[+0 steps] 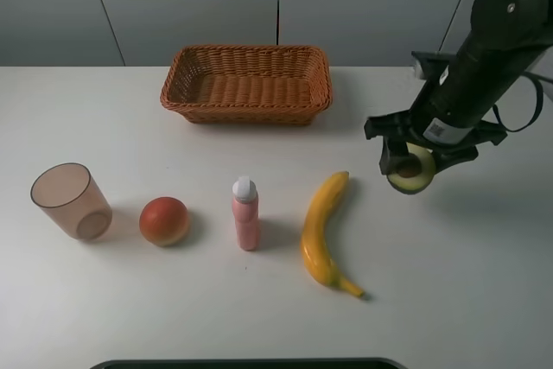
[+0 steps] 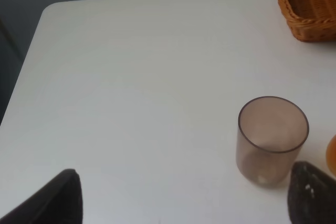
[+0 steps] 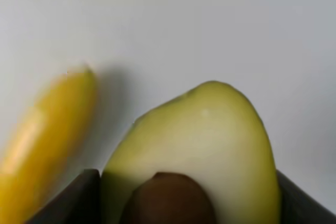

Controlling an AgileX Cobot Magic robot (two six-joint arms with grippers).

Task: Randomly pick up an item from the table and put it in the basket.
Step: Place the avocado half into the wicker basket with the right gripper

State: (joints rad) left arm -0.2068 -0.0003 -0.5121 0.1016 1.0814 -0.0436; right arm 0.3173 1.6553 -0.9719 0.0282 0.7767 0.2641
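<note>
Next, my right gripper drops the halved avocado in the brown wicker basket's end [image 1: 286,82] nearest the banana.
My right gripper [image 1: 406,166] is shut on the halved avocado [image 1: 413,172], right of the banana's top end and just above the white table [image 1: 449,283]. In the right wrist view the avocado [image 3: 210,145] fills the lower middle of the frame, yellow-green flesh up, brown pit between the two dark fingers [image 3: 79,198]. The brown wicker basket [image 1: 246,84] stands empty at the back centre; its corner also shows in the left wrist view [image 2: 307,3]. My left gripper [image 2: 184,203] is open over the table's left side, near the cup, and is out of the exterior high view.
A translucent brownish cup [image 1: 71,200] stands at the front left and also shows in the left wrist view [image 2: 272,140]. A red-orange fruit [image 1: 164,220], a pink bottle [image 1: 245,213] and a yellow banana [image 1: 324,231] line the front row.
</note>
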